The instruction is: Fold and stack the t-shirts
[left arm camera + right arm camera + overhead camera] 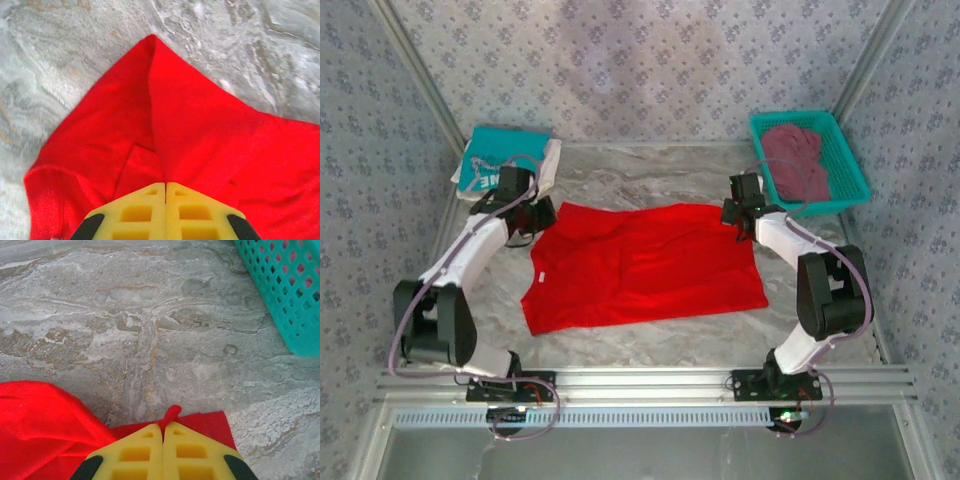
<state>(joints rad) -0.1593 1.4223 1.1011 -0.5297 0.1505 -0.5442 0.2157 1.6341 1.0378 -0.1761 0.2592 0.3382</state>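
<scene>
I need to let go of the red t-shirt's far corner with my left gripper on the shirt's near part (550, 298), next to the small white tag.
A bright red t-shirt (645, 265) lies partly folded over in the middle of the marble table. My left gripper (533, 215) is at its far left corner, and in the left wrist view the yellow jaws (165, 184) are shut on the red t-shirt (200, 130), with a raised crease running away from the tips. My right gripper (738, 214) is at the far right corner. There its jaws (163, 424) are shut on the shirt's edge (200, 420), a small tuft of cloth poking out between the tips. A folded teal t-shirt (485, 165) rests on a white one (548, 160) at the far left.
A teal mesh basket (850, 165) stands at the far right with a maroon t-shirt (795, 160) bundled in it; its wall (285, 295) is close to the right gripper. Patterned walls enclose the table on three sides. A metal rail (640, 380) runs along the near edge.
</scene>
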